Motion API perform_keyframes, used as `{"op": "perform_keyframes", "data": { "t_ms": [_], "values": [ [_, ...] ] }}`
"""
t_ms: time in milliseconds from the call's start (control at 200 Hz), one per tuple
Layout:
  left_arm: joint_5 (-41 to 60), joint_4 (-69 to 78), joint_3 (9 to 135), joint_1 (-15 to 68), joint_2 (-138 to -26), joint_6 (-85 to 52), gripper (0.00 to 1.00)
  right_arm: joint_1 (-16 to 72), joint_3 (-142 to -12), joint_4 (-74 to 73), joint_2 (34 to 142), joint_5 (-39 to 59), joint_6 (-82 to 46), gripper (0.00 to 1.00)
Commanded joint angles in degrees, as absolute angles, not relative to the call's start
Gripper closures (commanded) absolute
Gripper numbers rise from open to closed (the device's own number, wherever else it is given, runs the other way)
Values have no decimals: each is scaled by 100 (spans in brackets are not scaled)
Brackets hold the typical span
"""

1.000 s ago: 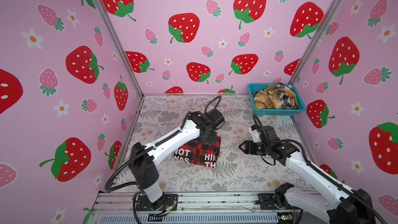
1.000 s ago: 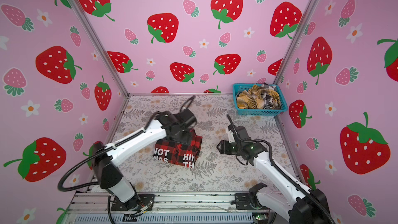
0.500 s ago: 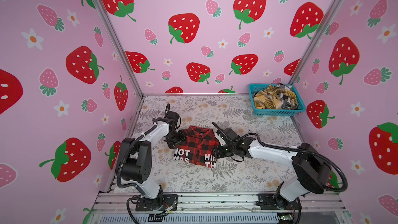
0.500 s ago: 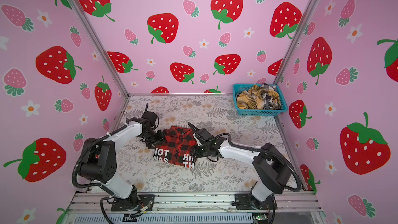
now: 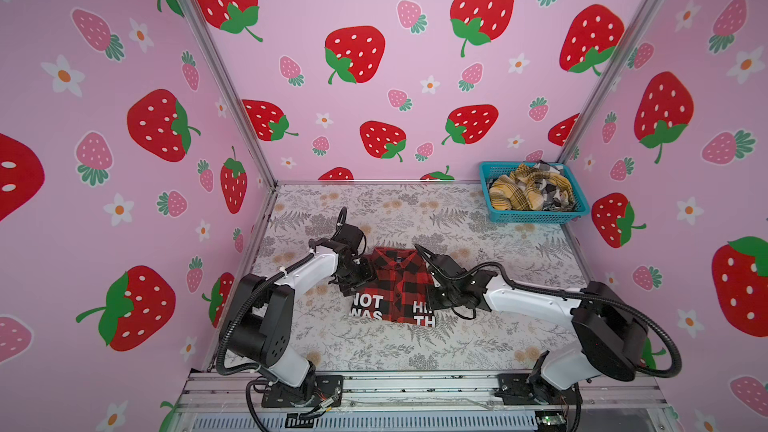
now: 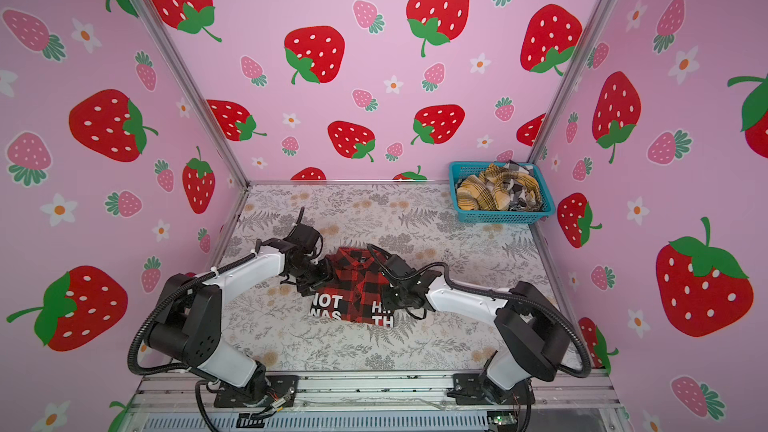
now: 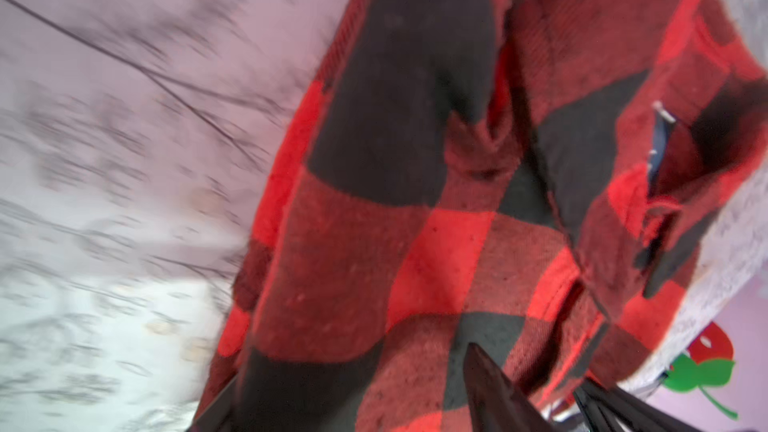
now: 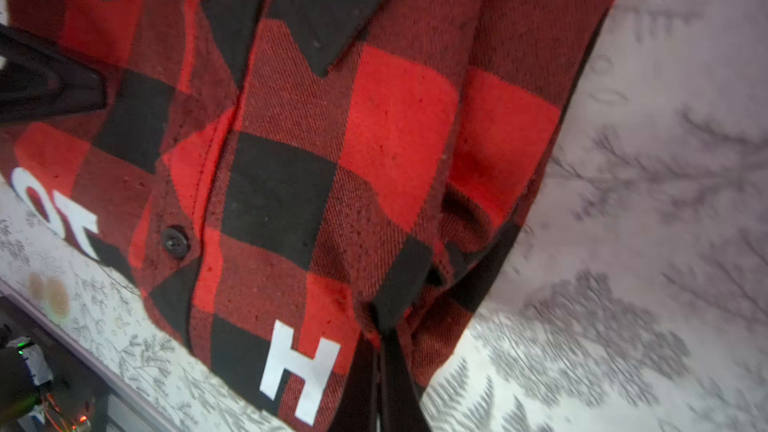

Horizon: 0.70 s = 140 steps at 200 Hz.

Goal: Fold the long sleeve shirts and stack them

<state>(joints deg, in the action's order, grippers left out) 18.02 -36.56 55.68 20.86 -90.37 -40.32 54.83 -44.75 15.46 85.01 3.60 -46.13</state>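
Next, my right gripper pulls the shirt's side straight where it bunches at my right gripper's fingers, then opens and moves up to the shirt's shoulder beside the collar.
A folded red-and-black shirt (image 5: pixel 395 288) (image 6: pixel 357 284) with white block letters lies collar up in the middle of the table. My left gripper (image 5: pixel 360 276) (image 7: pixel 353 409) sits low at its left edge. It is open, its fingers (image 7: pixel 490 388) wide apart over the cloth. My right gripper (image 5: pixel 430 299) (image 8: pixel 384 334) is at the shirt's right edge, shut, pinching a small fold of it. A mustard plaid shirt (image 5: pixel 515 195) and a black-and-white plaid shirt (image 5: pixel 555 191) lie crumpled in the basket.
The turquoise mesh basket (image 5: pixel 536 216) (image 6: pixel 503 216) stands in the back right corner against the pink walls. The table carries a grey fern-print cloth (image 5: pixel 415 351). The aluminium rail with both arm bases (image 5: pixel 415 388) runs along the front edge.
Both arms have come down to the two sides of the red-and-black shirt. The right gripper has closed on its right edge. The shirt now shows its collar and button front.
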Motion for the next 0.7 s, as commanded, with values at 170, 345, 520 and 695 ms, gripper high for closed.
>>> {"op": "perform_keyframes", "data": {
  "t_ms": [170, 345, 520, 695],
  "values": [
    [1891, -3876, 5100, 1848, -8265, -4161, 32, 4802, -3903, 1872, 8231, 495, -4658, 90],
    [2950, -2919, 4725, 1918, -8502, -4295, 39, 4580, -4142, 2318, 7963, 307, -4409, 71],
    [3181, -2616, 4653, 2006, -8391, -4426, 50, 4539, -4696, 2864, 7906, 9, -4213, 68],
    [3257, -2774, 4565, 2060, -8146, -4465, 51, 4529, -5173, 3008, 8117, -100, -4012, 60]
  ]
}}
